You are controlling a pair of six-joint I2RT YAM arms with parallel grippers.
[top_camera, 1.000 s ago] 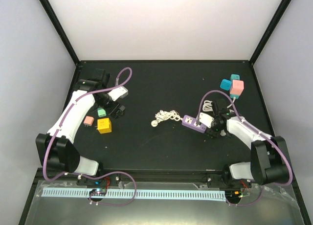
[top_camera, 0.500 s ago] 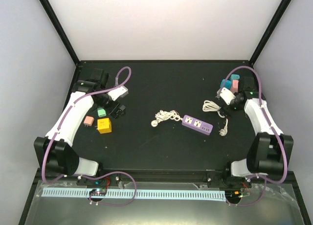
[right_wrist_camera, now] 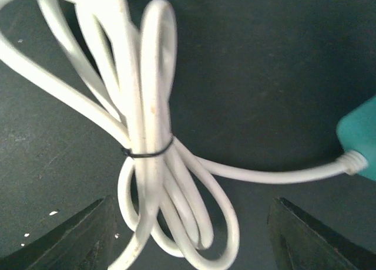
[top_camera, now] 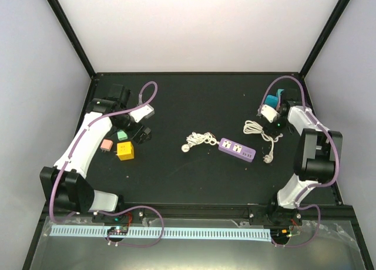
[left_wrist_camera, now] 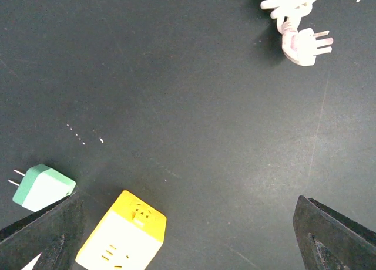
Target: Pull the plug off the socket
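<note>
The corded teal block is out of my left gripper's reach, so my right gripper will grab the white coil at its tie (right_wrist_camera: 150, 153) and pull both to the middle of the table.
The purple socket strip (top_camera: 237, 149) lies mid-table with nothing plugged into it. A white plug (top_camera: 269, 159) lies loose on the table just right of the strip. Its cord runs back to a tied white coil (top_camera: 254, 127) (right_wrist_camera: 147, 147). My right gripper (top_camera: 272, 124) (right_wrist_camera: 194, 246) hovers open over that coil, holding nothing, with its fingers (right_wrist_camera: 88, 238) on either side of the loops. My left gripper (top_camera: 140, 132) (left_wrist_camera: 188, 240) stands wide open at the far left, above a yellow socket cube (left_wrist_camera: 120, 235), and is empty.
The strip's own white cord and plug (top_camera: 197, 141) (left_wrist_camera: 302, 44) lie left of it. A green adapter (top_camera: 121, 135) (left_wrist_camera: 42, 186), a pink adapter (top_camera: 106, 144) and the yellow cube (top_camera: 124, 151) sit near the left arm. Teal blocks (top_camera: 272, 100) (right_wrist_camera: 359, 147) stand at the back right.
My right gripper left the strip's right end and swung to the back right. The white plug still lies loose on the table. The left arm barely moved.
</note>
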